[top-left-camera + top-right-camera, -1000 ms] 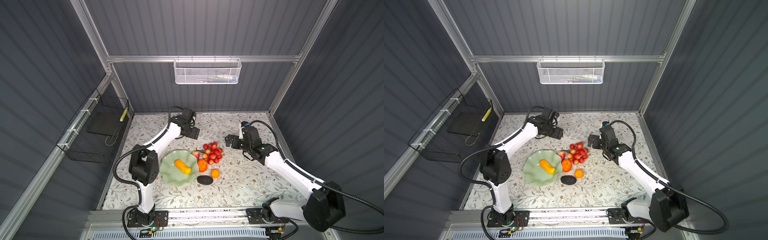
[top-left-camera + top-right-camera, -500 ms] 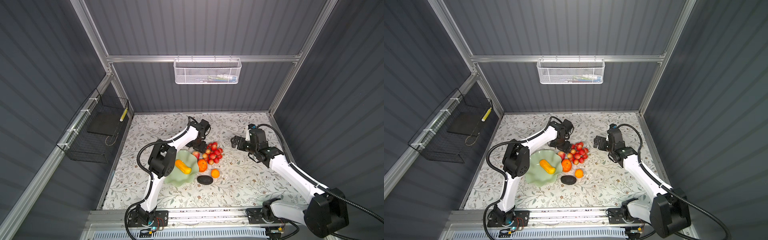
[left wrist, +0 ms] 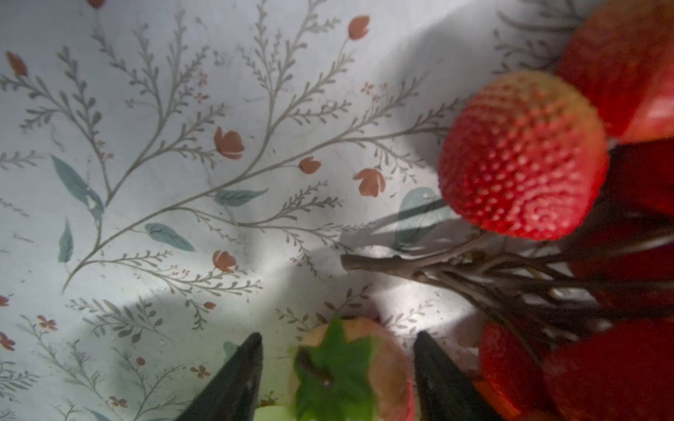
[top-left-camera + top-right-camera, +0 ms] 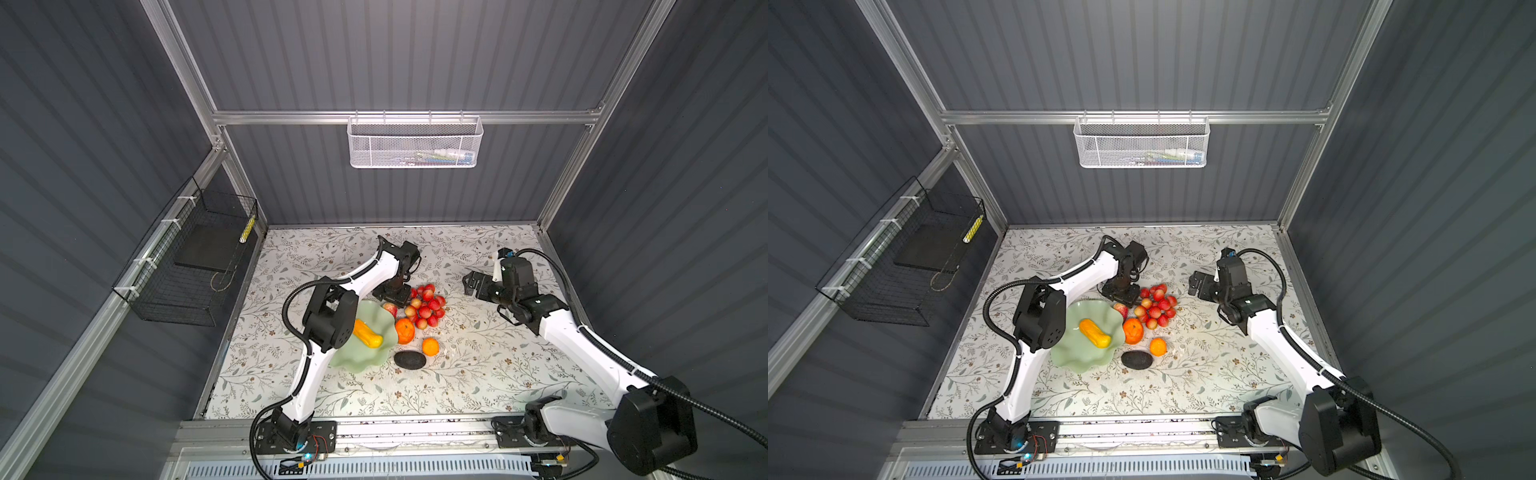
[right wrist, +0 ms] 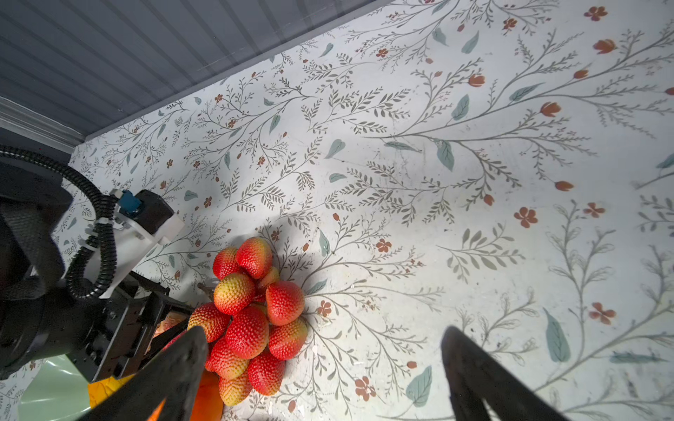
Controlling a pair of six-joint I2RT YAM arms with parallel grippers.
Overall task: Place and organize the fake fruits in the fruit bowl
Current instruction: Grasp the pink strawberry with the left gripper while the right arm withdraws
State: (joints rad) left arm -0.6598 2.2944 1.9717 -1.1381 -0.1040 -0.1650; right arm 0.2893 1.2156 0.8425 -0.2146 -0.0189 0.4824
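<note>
My left fingers loosely straddle the strawberry-like fruit's leafy end; next I open, shift bowlward and grip the fruit's red body [image 4: 390, 308].
The pale green fruit bowl [image 4: 361, 357] [image 4: 1075, 353] holds the elongated yellow-orange fruit [image 4: 368, 333]. On the mat to its right lie two oranges [image 4: 404, 330] [image 4: 430, 346], the dark avocado [image 4: 410, 359] and the cluster of bumpy red fruit on its brown stem [image 3: 401, 262]. My left gripper [image 4: 392, 295] [image 3: 337, 337] points down over the strawberry-like fruit [image 4: 390, 308] [image 3: 386, 368]. Its jaws stand either side of that fruit, and a gap shows on one side. My right gripper [image 4: 469, 284] [image 5: 324, 331] is wide open and empty, to the right of the cluster.
A white mesh basket [image 4: 413, 143] hangs on the back wall and a black wire basket [image 4: 195, 266] on the left wall. The left arm's elbow [image 4: 328, 316] hangs over the bowl's left side. The bowl's rim [image 5: 51, 390] shows beside the left gripper's body [image 5: 120, 328].
My left arm swung from the back left to the strawberry-like fruit and came down over it, and its jaws narrowed. My right gripper drew back slightly to the right.
</note>
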